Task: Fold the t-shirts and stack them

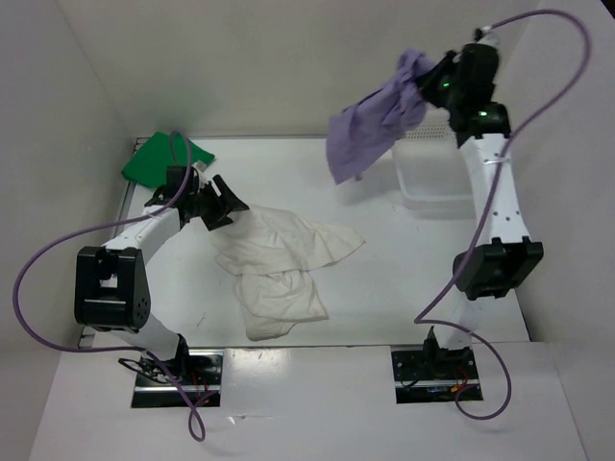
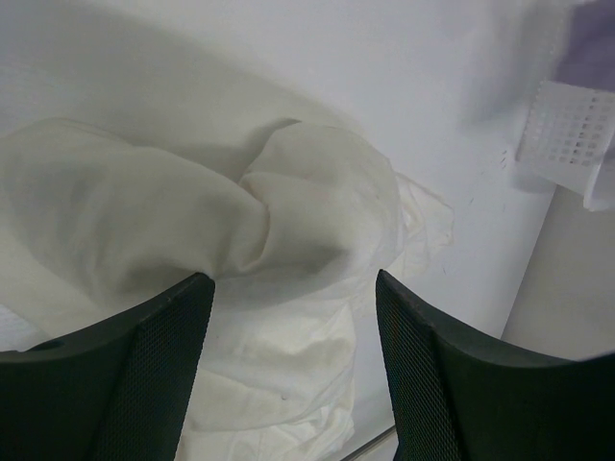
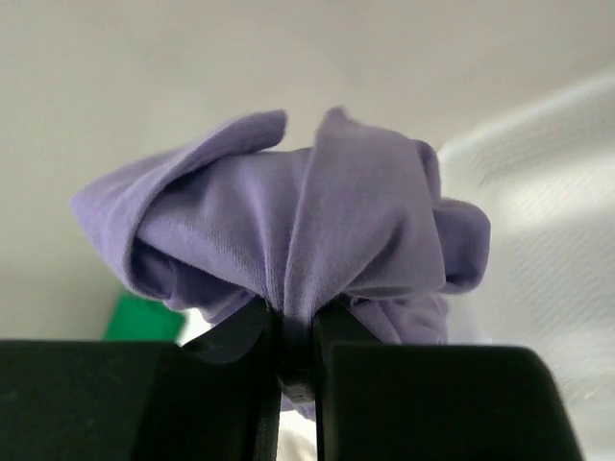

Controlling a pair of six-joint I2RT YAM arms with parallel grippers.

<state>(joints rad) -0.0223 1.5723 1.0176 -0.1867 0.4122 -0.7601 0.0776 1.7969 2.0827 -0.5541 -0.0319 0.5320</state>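
Note:
I should next move my left gripper to the cream-white t-shirt's edge (image 1: pixel 224 244) on the side nearest the green t-shirt, and I should close it there.
A crumpled cream-white t-shirt (image 1: pixel 279 264) lies in the middle of the table; it fills the left wrist view (image 2: pixel 192 221). My left gripper (image 1: pixel 226 202) hovers at its upper left edge, open, nothing between its fingers (image 2: pixel 442 384). A lavender t-shirt (image 1: pixel 375 120) hangs in the air at the back right, bunched (image 3: pixel 298 221) where my right gripper (image 1: pixel 434 84) is shut on it (image 3: pixel 296 331). A green t-shirt (image 1: pixel 159 161) lies folded at the back left corner, a sliver of it showing in the right wrist view (image 3: pixel 144 319).
A white plastic mesh basket (image 1: pixel 432 173) stands at the back right under the right arm, also showing in the left wrist view (image 2: pixel 567 134). White walls enclose the table at the back and sides. Purple cables loop off both arms.

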